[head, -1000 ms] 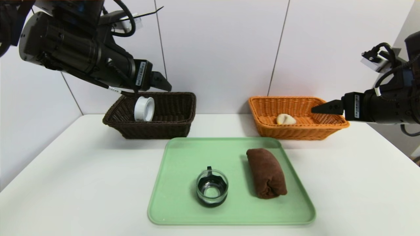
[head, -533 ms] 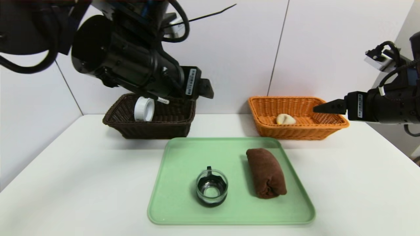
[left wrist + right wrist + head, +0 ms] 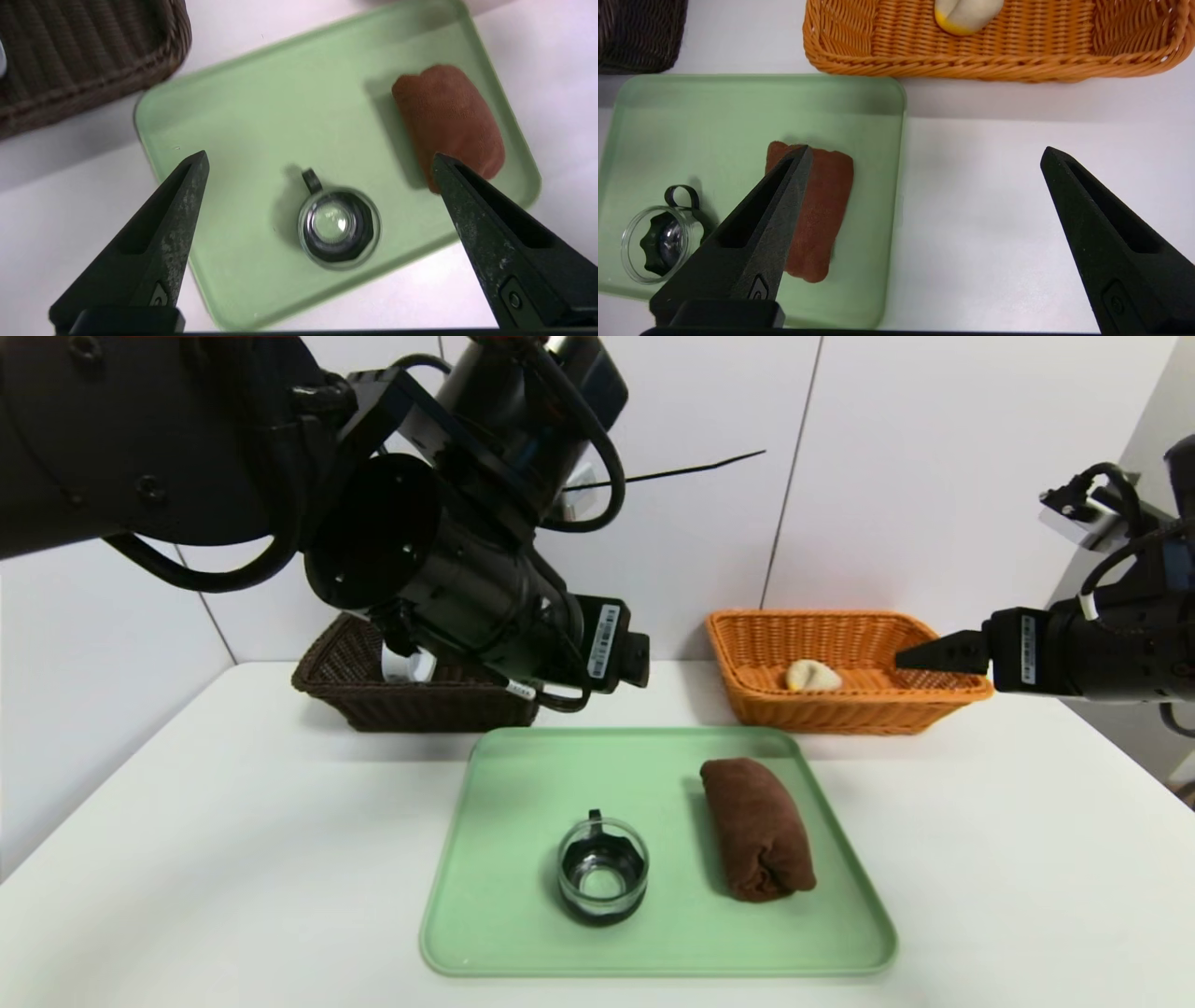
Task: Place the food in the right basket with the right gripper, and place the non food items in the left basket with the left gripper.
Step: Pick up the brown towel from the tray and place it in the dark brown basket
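The rolled brown towel is on the green tray. My right gripper will next go to the middle of the rolled brown towel (image 3: 759, 827) (image 3: 820, 212) and close there.
A green tray (image 3: 523, 784) holds an open glass cup (image 3: 602, 875) with a black holder and a loop handle, and a rolled brown towel (image 3: 758, 828). The dark left basket (image 3: 420, 709) holds a white roll (image 3: 406, 665), partly hidden by my left arm. A pale piece of food (image 3: 812, 676) lies in the orange right basket (image 3: 840, 709). My left gripper (image 3: 320, 156) hangs open and empty high above the tray (image 3: 261, 107), over the cup (image 3: 338, 227) and beside the towel (image 3: 448, 119). My right gripper (image 3: 927, 150) is open and empty over bare table, right of the tray (image 3: 714, 121).
The white table top (image 3: 233, 859) runs wide on both sides of the tray. A white panelled wall (image 3: 887, 476) stands close behind both baskets. In the head view my left arm (image 3: 439, 569) covers much of the dark basket.
My left arm has swung from above the dark basket toward the right and nearer, now over the tray's back edge. The white roll stays in the basket. The right arm has barely shifted.
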`<state>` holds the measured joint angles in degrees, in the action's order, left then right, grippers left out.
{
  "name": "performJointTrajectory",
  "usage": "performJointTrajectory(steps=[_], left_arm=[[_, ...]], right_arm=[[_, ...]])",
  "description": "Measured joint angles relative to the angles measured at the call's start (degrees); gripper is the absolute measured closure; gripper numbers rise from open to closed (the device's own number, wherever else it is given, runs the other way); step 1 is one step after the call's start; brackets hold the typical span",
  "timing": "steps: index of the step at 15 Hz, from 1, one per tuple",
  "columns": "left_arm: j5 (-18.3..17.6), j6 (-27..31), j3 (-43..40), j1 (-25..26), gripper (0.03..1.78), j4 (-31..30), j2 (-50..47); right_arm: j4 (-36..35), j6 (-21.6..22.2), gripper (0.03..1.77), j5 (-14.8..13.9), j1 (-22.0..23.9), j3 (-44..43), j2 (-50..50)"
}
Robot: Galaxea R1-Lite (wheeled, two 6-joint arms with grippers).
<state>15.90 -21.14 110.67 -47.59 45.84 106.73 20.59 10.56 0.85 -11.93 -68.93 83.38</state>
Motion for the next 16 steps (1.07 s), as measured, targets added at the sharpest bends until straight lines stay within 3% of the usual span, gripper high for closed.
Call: performJointTrajectory(steps=[3, 6, 9, 11, 16], left_arm=[[1.0, -0.7, -6.6, -0.3, 0.12, 1.0, -2.1], [1.2, 1.8, -17.2, 0.9, 0.12, -5.6, -5.5], [1.2, 9.9, -28.6, 2.8, 0.12, -14.1, -10.7], [1.2, 14.1, -32.9, 5.0, 0.12, -16.5, -14.2], [1.4, 14.8, -35.7, 9.8, 0.12, -16.8, -20.0]], right_arm=[[4.6, 4.2, 0.10, -1.3, -4.3, -1.2, 0.6], [10.2, 9.8, 0.10, -3.8, -9.1, -6.0, 2.8], [18.7, 15.2, 0.10, -4.8, -13.4, -12.3, 6.9], [23.8, 16.0, 0.10, -4.9, -14.9, -15.6, 10.1], [27.0, 16.1, 0.10, -5.1, -16.9, -21.2, 18.1]])
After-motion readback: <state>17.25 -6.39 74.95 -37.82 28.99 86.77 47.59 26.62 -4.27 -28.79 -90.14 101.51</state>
